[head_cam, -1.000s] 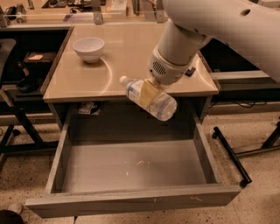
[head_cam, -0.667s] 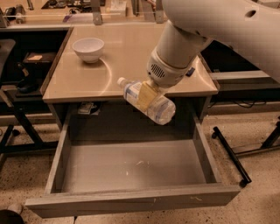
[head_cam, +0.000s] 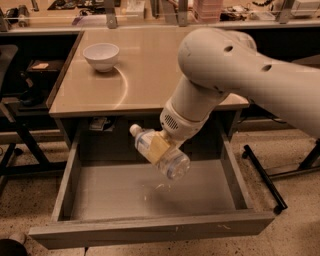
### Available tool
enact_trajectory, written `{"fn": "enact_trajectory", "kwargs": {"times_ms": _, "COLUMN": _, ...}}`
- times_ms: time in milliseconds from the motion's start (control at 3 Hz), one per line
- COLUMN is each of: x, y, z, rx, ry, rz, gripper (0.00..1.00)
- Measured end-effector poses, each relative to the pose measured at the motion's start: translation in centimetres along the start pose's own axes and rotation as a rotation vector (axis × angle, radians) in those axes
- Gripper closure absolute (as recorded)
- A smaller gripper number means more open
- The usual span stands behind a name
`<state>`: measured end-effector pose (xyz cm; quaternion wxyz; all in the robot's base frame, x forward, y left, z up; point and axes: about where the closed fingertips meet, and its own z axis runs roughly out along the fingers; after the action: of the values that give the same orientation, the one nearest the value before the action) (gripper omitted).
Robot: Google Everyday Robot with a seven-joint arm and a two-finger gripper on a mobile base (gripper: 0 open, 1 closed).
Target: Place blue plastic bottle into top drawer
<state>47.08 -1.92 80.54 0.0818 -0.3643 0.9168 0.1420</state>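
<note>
The clear plastic bottle, now tilted above the open drawer's bottom, will be let go by my gripper on the middle of the open top drawer's grey bottom (head_cam: 152, 177).
The plastic bottle (head_cam: 172, 161) is a clear bottle with a white cap. It lies tilted in my gripper (head_cam: 158, 148), cap up-left and base down-right. The gripper is shut on the bottle's middle, with one tan finger pad (head_cam: 157, 147) across its label. The bottle hangs above the floor of the open top drawer (head_cam: 150, 231), near the drawer's middle and toward its back. The drawer is pulled far out, grey, with white scuffs on its floor (head_cam: 155, 189). My white arm (head_cam: 240, 75) reaches in from the upper right.
A white bowl (head_cam: 101, 55) stands on the tan desk top (head_cam: 150, 65) at the back left. A black chair base (head_cam: 265, 175) stands to the right of the drawer. Black furniture (head_cam: 20, 100) stands to the left. Clutter lines the far shelf (head_cam: 150, 7).
My gripper has carried the bottle down and toward the drawer's middle, from the level of the desk's front edge to inside the drawer opening. The bottle stays held.
</note>
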Motion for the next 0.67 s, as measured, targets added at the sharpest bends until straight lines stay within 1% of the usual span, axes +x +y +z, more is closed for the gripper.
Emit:
{"fn": "enact_trajectory", "kwargs": {"times_ms": 333, "x": 1.0, "y": -0.2, "z": 3.8, "rx": -0.037, "ry": 0.026, "rz": 0.027, "gripper": 1.00}}
{"fn": "enact_trajectory", "kwargs": {"times_ms": 667, "x": 1.0, "y": -1.5, "z": 7.1, "rx": -0.056, "ry": 0.034, "rz": 0.041, "gripper": 1.00}}
